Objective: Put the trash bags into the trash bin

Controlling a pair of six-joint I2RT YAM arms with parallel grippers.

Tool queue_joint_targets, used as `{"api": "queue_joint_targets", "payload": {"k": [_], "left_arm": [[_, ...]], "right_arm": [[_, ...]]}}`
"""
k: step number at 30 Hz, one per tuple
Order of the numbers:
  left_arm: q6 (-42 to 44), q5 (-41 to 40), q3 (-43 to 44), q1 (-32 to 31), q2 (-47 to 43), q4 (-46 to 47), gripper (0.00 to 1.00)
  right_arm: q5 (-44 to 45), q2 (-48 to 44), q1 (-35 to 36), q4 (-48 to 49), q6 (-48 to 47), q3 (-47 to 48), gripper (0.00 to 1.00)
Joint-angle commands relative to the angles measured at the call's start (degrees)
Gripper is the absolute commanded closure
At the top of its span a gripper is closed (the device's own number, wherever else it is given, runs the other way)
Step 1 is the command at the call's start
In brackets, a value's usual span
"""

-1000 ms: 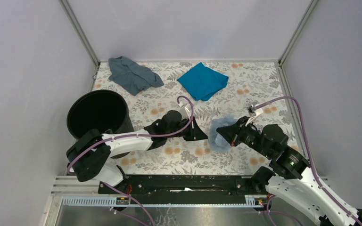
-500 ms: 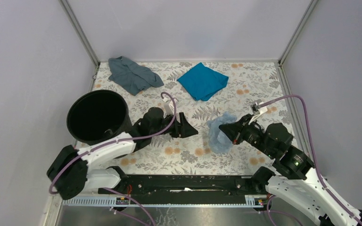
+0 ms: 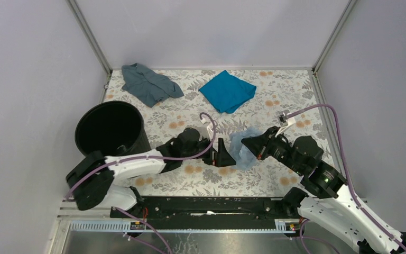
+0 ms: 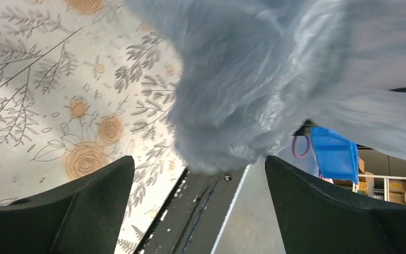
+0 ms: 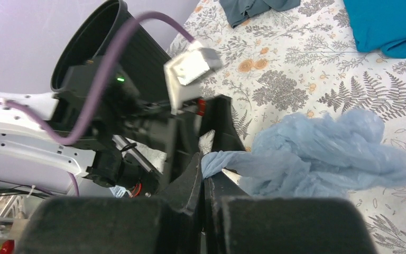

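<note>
I will take the bag's loose side (image 3: 238,150) with my left gripper and pull the bag wide, because the trash bag hangs bunched from the bag's corner in my right gripper.
The pale blue, wrinkled trash bag (image 3: 241,150) hangs bunched over the middle of the floral table. My right gripper (image 3: 247,143) is shut on the bag, and a twisted corner of the bag (image 5: 328,153) is pinched at the tips of the gripper (image 5: 203,168). From the left, my left gripper (image 3: 227,156) faces the bag with its jaws wide open. In the left wrist view the bag (image 4: 254,79) fills the space just beyond the black fingers (image 4: 79,206) of the gripper (image 4: 198,161), which hold nothing. The black ribbed trash bin (image 3: 110,129) stands upright at the left, mouth open.
A dull grey-blue cloth (image 3: 149,83) lies at the back left and a bright teal cloth (image 3: 227,91) at the back centre. Grey walls close in the table on three sides. The black base rail (image 3: 206,203) runs along the near edge.
My left gripper has opened from shut. It drew back toward the bin, then came forward again up to the bag. The right gripper has carried the bag slightly left.
</note>
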Motion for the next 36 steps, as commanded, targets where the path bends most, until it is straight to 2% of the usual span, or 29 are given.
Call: {"api": "queue_joint_targets", "payload": {"k": [1,2,6,8,9,10,13,15,19,21,27,31,33,36], "left_arm": [[-1.6,-0.3,5.2,-0.2,5.2,6.6,0.05],[-2.2,0.1,6.2,-0.3,6.5,7.3,0.09],[-2.7,-2.6,7.9,0.8,8.1,6.0,0.50],[-3.2,-3.3,6.6,2.6,7.5,5.6,0.63],[-3.8,-1.8,5.8,3.7,7.3,7.0,0.64],[-4.6,0.2,4.7,4.5,7.1,9.4,0.59],[-6.6,6.0,2.0,5.0,6.1,16.9,0.27],[-7.9,9.0,0.6,4.7,5.7,21.6,0.13],[-8.9,10.8,1.6,3.3,8.0,22.3,0.05],[-10.2,12.0,2.3,2.1,10.3,25.6,0.01],[-21.5,15.4,-0.7,0.2,16.1,47.8,0.01],[-25.3,14.9,-1.9,-0.1,18.7,54.4,0.02],[-25.4,14.0,-2.3,-0.1,19.1,54.3,0.13],[-21.5,10.5,-1.9,0.0,17.6,44.9,0.48]], "right_arm": [[-2.0,-0.6,-0.1,4.2,1.7,1.2,1.00],[-2.2,-0.6,-0.2,4.3,1.8,1.1,1.00],[-2.0,-1.0,-0.2,2.6,1.0,1.6,1.00],[-1.3,-1.7,-0.1,0.7,0.1,2.2,1.00],[-0.9,-2.1,-0.1,-0.3,-0.2,2.4,1.00],[-0.4,-2.7,-0.2,-1.0,-0.6,2.3,1.00],[1.4,-3.7,-0.1,-2.0,-1.3,1.7,1.00],[1.6,-3.6,-0.1,-1.2,-1.5,1.2,1.00],[-0.5,-1.7,-0.1,1.8,-0.8,1.2,1.00],[-1.2,-0.9,-0.2,2.5,-0.6,1.5,1.00],[-0.8,-0.9,-0.1,3.2,-0.2,1.5,1.00],[-0.6,-1.1,-0.1,3.7,0.1,0.9,1.00],[-0.8,-1.0,-0.1,3.9,0.5,0.8,1.00],[-1.2,-1.0,-0.1,3.4,0.6,1.3,1.00]]}}
